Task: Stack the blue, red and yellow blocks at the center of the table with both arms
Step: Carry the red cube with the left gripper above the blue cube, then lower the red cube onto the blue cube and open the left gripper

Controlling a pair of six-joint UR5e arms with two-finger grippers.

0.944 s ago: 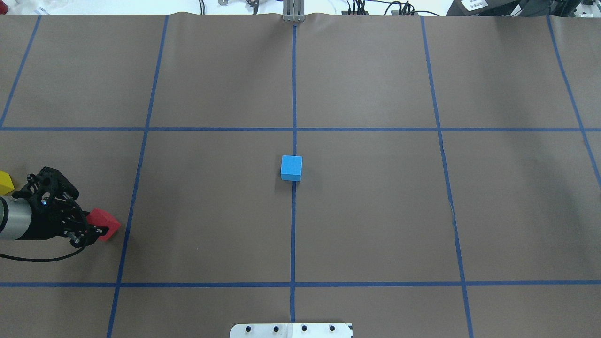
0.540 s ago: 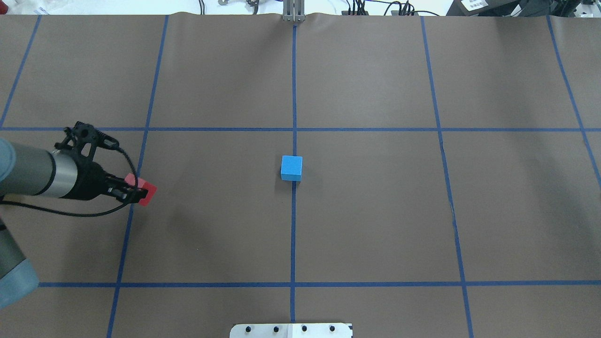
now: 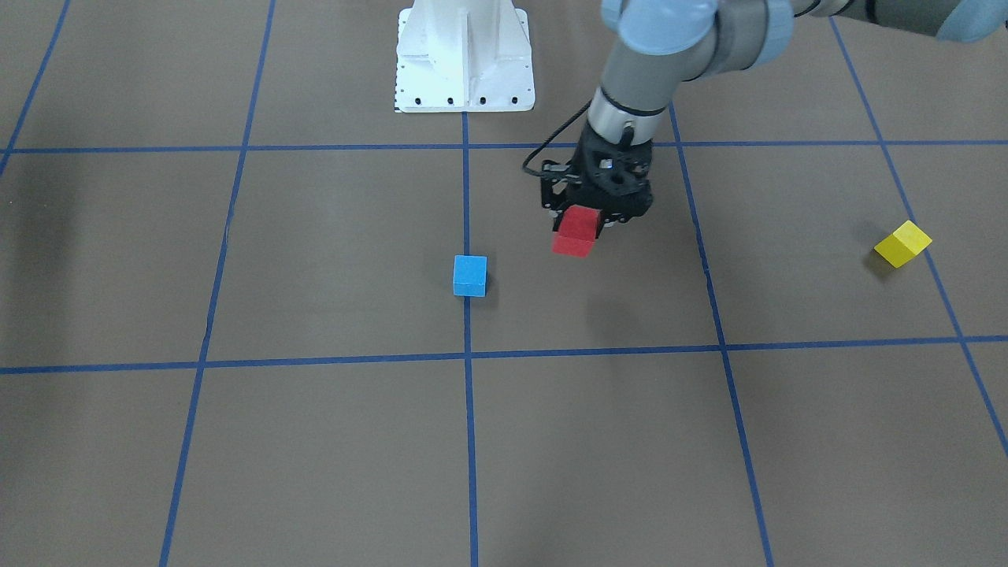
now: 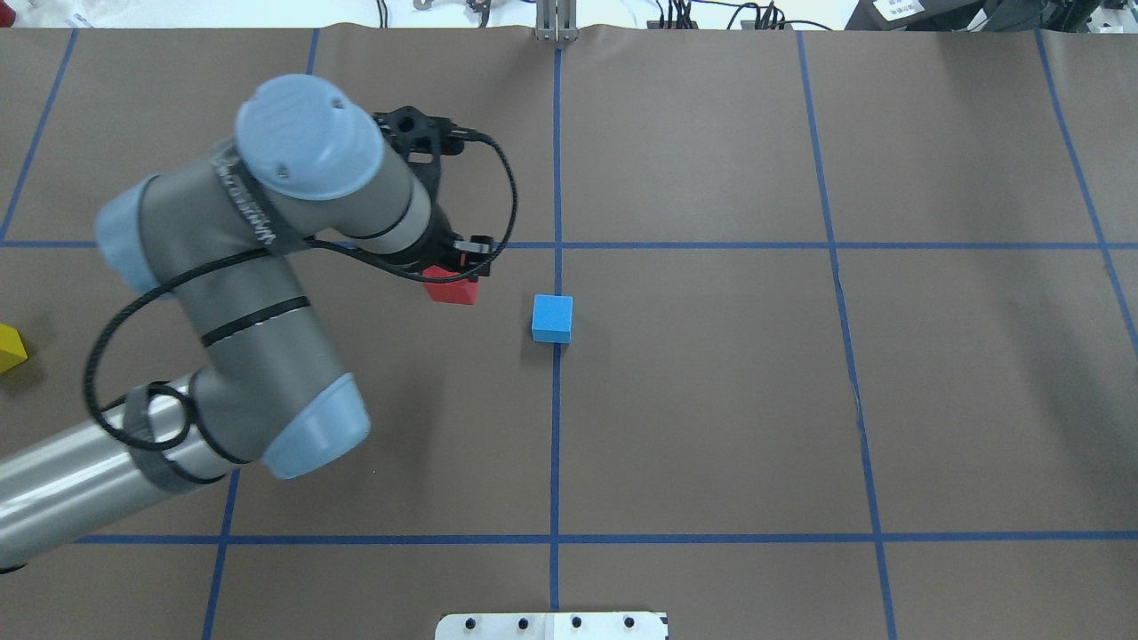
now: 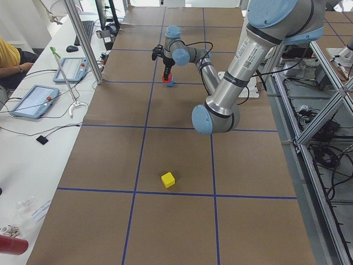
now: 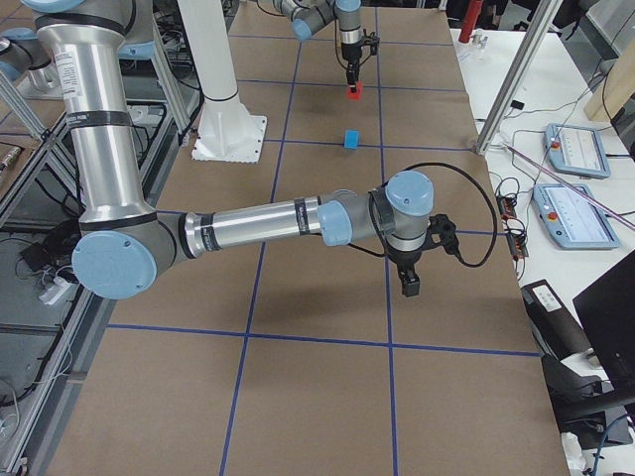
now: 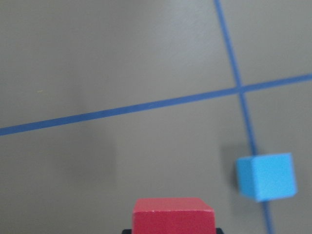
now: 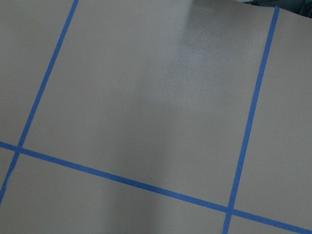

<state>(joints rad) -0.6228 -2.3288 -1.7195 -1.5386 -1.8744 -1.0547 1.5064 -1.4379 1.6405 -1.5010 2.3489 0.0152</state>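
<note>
The robot will set the red block down on top of the blue block [image 3: 469, 265] [image 7: 274, 176] with its left gripper. The red block is now held above the table.
The blue block [image 4: 552, 318] sits on the table's centre line; it also shows in the front view [image 3: 469, 276] and the left wrist view [image 7: 266, 176]. My left gripper [image 4: 453, 277] is shut on the red block [image 4: 451, 291] and holds it above the table, a short way to the left of the blue block in the overhead view. The red block also shows in the front view [image 3: 576, 231] and the left wrist view [image 7: 173, 217]. The yellow block [image 4: 9, 347] lies at the far left edge. My right gripper [image 6: 409, 285] shows only in the exterior right view; I cannot tell its state.
The brown table cover is crossed by blue tape lines. The white robot base [image 3: 465, 63] stands at the near edge of the table. Tablets and cables lie on a side bench [image 5: 38, 99] beyond the far edge.
My left arm has swung from the table's left edge toward the centre, carrying the red block up close to the blue block. The blue block has not moved.
</note>
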